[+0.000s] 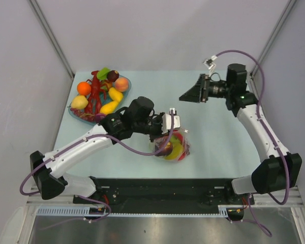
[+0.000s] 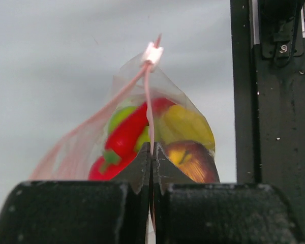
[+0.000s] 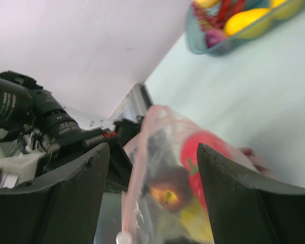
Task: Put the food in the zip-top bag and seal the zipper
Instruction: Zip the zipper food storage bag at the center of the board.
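My right gripper will go to the zip-top bag next. It should close on the pink zipper's end (image 1: 184,131) (image 3: 124,239) next to the white slider.
The zip-top bag (image 1: 177,145) rests on the table, its top held by my left gripper, and holds food: a red pepper (image 2: 124,134), a yellow piece (image 2: 185,124) and a dark red-and-yellow fruit (image 2: 193,162). My left gripper (image 1: 169,127) is shut on the pink zipper (image 2: 148,101), its jaws pinching the strip just below the white slider (image 2: 152,52). My right gripper (image 1: 187,96) hangs open, raised behind and to the right of the bag, holding nothing. In the right wrist view the bag (image 3: 162,152) and its zipper (image 3: 134,178) show between the open fingers (image 3: 229,193).
A blue-rimmed dish (image 1: 71,109) at the back left holds several more toy fruits, among them an orange (image 1: 84,88), a yellow piece (image 1: 110,107) and a red lobster-like piece (image 1: 95,94). Grey walls close in the table on three sides.
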{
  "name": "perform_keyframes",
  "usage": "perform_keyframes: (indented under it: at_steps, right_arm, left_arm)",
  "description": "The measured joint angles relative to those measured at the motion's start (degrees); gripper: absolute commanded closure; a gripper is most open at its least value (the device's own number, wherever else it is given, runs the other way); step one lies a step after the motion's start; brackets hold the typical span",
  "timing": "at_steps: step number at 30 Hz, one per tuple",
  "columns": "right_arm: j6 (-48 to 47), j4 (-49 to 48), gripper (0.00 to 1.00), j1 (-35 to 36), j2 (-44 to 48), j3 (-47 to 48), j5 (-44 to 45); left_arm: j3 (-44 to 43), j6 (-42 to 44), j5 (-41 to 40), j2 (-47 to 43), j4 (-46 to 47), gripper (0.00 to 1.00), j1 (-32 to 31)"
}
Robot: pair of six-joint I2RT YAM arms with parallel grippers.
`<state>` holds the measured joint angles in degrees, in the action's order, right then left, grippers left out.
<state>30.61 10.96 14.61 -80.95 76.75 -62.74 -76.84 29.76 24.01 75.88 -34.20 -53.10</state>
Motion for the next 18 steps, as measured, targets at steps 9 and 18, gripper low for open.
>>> perform_keyframes:
  at_steps: [9, 18]
  right_arm:
    - [-28.59, 26.88, 0.32, -12.02, 11.47, 0.0, 0.81]
    - [-42.34, 25.59, 0.26, -5.51, 23.23, -9.29, 5.25]
  left_arm:
    - [1.86, -11.37, 3.78, 0.13, 4.22, 1.0, 8.13]
    - [0.96, -11.41, 10.49, 0.2, 5.29, 1.0, 10.03]
